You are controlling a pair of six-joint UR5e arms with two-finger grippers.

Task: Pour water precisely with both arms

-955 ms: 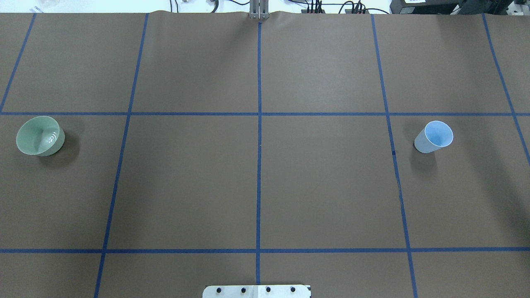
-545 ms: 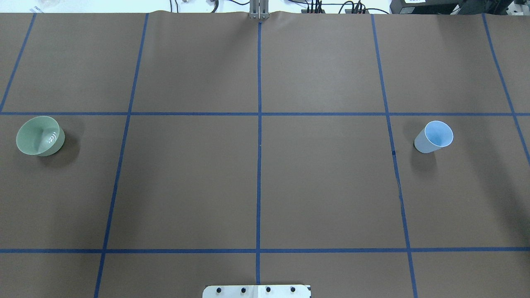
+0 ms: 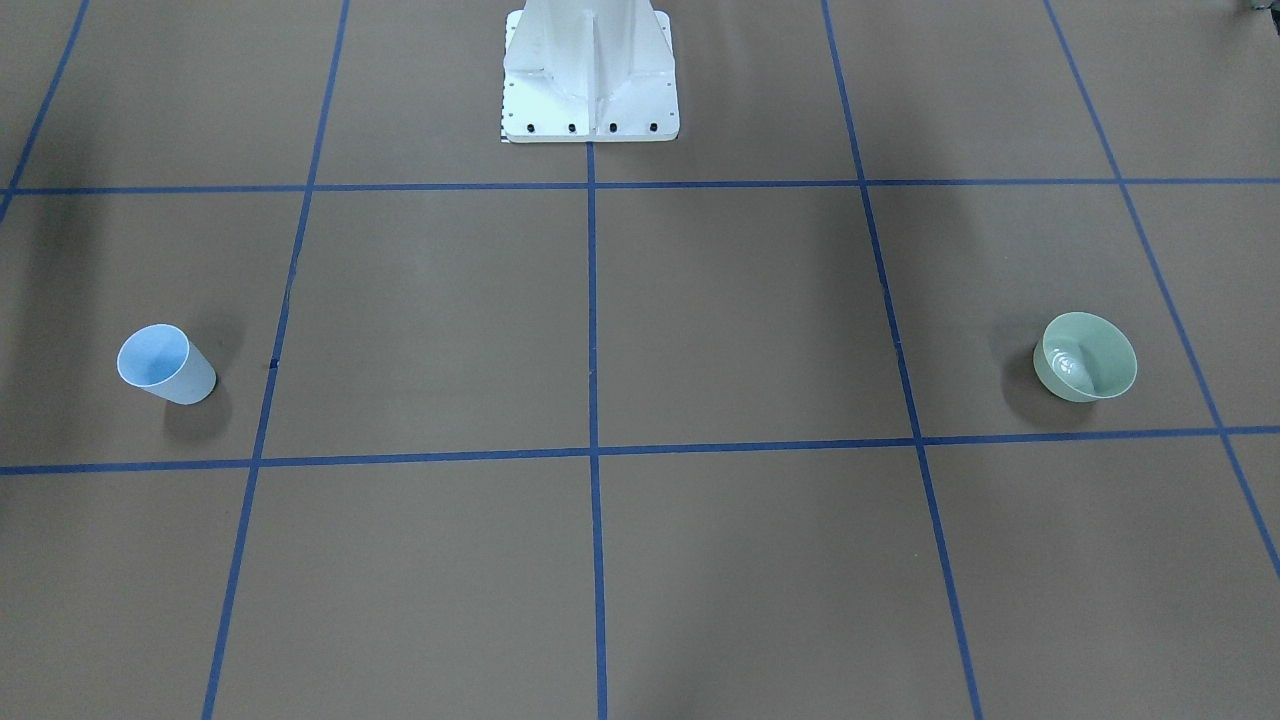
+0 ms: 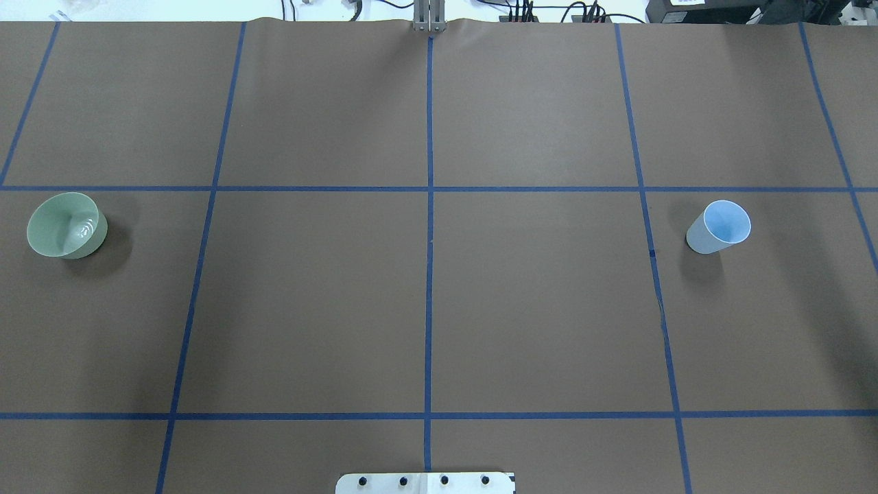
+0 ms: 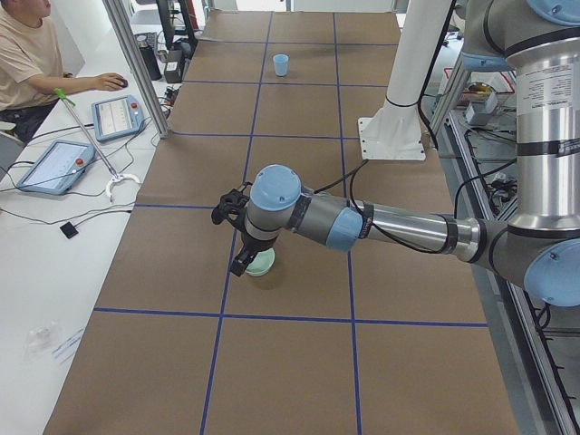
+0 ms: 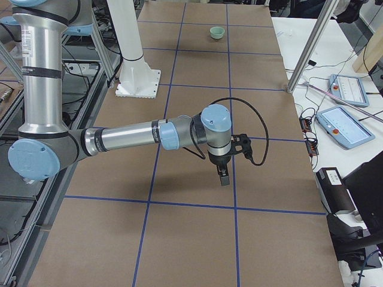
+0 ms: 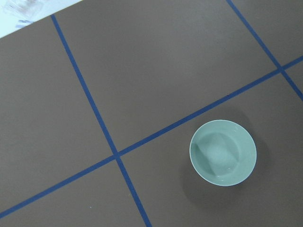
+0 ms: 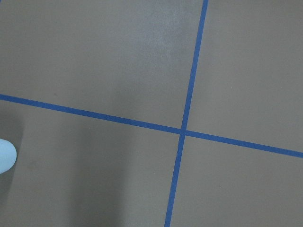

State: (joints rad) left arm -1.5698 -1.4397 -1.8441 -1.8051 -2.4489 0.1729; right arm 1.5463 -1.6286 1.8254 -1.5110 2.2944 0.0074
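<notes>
The robot's left gripper will next move to the pale green bowl's rim (image 3: 1134, 360) (image 7: 238, 183), on the side farthest from the light blue cup, and close there.
A pale green bowl (image 4: 66, 225) (image 3: 1085, 357) (image 7: 223, 152) stands on the robot's left side of the table, and it looks empty. A light blue cup (image 4: 718, 227) (image 3: 165, 365) (image 5: 281, 65) stands upright on the right side; its edge shows in the right wrist view (image 8: 5, 156). The left arm (image 5: 381, 222) reaches out with my left gripper (image 5: 240, 263) hanging above the bowl (image 5: 261, 265). The right arm (image 6: 125, 139) holds my right gripper (image 6: 224, 178) above the table. I cannot tell whether either gripper is open or shut.
Brown paper with blue tape grid lines (image 4: 429, 274) covers the table. The white bolted pedestal (image 3: 588, 70) (image 4: 425, 483) stands at the robot's edge. A person (image 5: 27, 54) sits at a side desk with control pendants (image 5: 118, 113). The same pendants (image 6: 344, 122) show from both ends of the table.
</notes>
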